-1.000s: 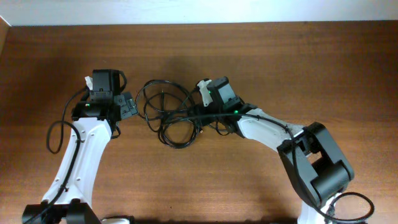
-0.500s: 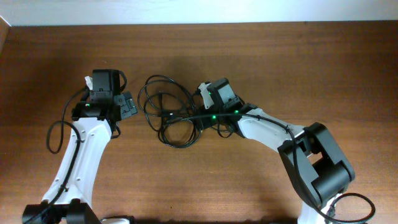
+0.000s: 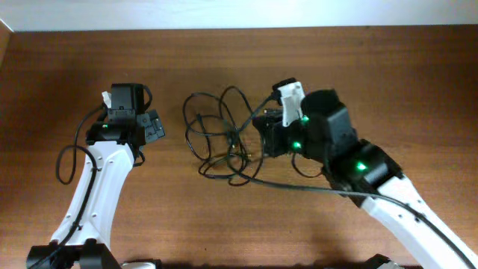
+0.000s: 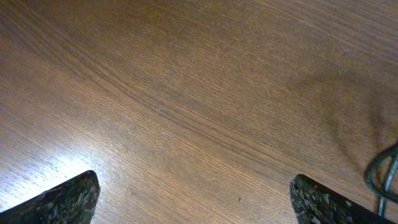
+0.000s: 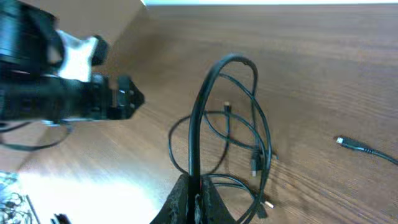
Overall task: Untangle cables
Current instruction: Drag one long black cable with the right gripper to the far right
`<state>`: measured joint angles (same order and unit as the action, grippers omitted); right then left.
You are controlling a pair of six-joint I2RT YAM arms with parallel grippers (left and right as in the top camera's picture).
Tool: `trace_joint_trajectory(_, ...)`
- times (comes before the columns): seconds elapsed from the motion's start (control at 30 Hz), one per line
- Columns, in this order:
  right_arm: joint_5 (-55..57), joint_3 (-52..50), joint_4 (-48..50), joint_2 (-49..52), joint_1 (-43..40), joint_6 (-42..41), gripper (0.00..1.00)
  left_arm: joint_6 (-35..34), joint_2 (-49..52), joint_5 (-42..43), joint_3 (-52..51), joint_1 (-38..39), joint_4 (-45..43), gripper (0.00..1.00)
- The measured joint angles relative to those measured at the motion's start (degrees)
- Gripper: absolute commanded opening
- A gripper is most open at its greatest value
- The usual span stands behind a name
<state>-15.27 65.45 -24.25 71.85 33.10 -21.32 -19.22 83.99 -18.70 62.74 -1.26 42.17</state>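
Note:
The robot's right gripper should put the cable, now held at the tangle's edge, down on the bare wood (image 3: 448,84) toward the table's far edge, well out on the right gripper's side.
The cables (image 3: 216,138) lie as a loose black tangle of loops in the middle of the table. My right gripper (image 3: 263,133) is at the tangle's right edge, shut on one cable (image 5: 194,155). That cable rises from the jaws in a tall loop (image 5: 231,60). Small plugs (image 5: 256,163) hang among the loops, and a loose plug end (image 5: 349,144) rests on the wood to the right. One strand (image 3: 287,185) trails right, under the right arm. My left gripper (image 3: 153,127) stands open left of the tangle, its fingertips (image 4: 68,200) over bare wood. A bit of cable (image 4: 382,174) shows at that view's right edge.
The left arm's black wrist (image 5: 62,93) shows in the right wrist view, left of the loops. The table's far edge (image 3: 239,28) meets a white wall. The left arm's own wire (image 3: 67,161) loops out beside it.
My right gripper has shut on a cable and pulled back to the right and up. The tangle has shifted right and spread into taller loops. The left arm has stayed still.

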Motion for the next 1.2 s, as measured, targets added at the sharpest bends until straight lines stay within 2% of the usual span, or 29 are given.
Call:
trace_joint_trajectory(0.1,0.26,1.05,-0.85,-4.52,0.00,-1.14,0.04,0.00,0.00,0.00,0.00,0.00,0.07,0.99)
trace_joint_trajectory(0.23,1.01,12.66,-1.11,-5.92,0.00,-1.22,0.04,0.00,0.00,0.02,0.00,0.00,0.04,0.99)
trace_joint_trajectory(0.37,4.13,22.86,-5.99,-6.05,0.00,-0.72,0.04,0.00,0.00,0.02,0.00,0.00,0.04,0.99)
trace_joint_trajectory(0.5,14.71,27.78,-7.50,-6.05,0.00,6.10,0.04,0.00,0.00,0.02,0.00,0.00,0.04,0.99)
trace_joint_trajectory(0.6,25.94,28.26,-12.59,-5.95,-0.07,9.77,0.04,0.00,0.00,0.02,0.00,0.17,0.04,0.99)
trace_joint_trajectory(0.63,29.94,28.39,-14.27,-5.66,-1.36,11.21,0.04,0.00,0.00,0.02,0.00,0.15,0.07,0.99)
trace_joint_trajectory(0.7,34.38,28.41,-15.04,-4.98,-9.94,13.88,0.04,0.00,0.00,0.02,0.00,0.17,0.11,0.99)
trace_joint_trajectory(0.83,37.29,28.41,-14.27,-4.79,-31.47,17.29,0.04,0.00,0.00,0.02,0.00,0.22,0.09,0.99)
trace_joint_trajectory(0.87,37.55,28.39,-13.60,-4.85,-33.90,17.70,0.04,0.00,0.00,0.02,0.00,0.22,0.04,0.99)
trace_joint_trajectory(1.0,37.57,31.23,-6.40,-5.09,-34.64,24.17,0.04,0.00,0.00,0.02,0.00,0.22,0.00,0.99)
trace_joint_trajectory(1.1,41.42,41.20,0.98,-5.99,-34.73,34.32,0.04,0.00,0.00,0.02,0.00,0.22,0.07,0.99)
trace_joint_trajectory(1.2,47.19,44.09,2.97,-7.17,-34.80,43.67,0.04,0.00,0.00,0.02,0.00,0.22,0.04,0.99)
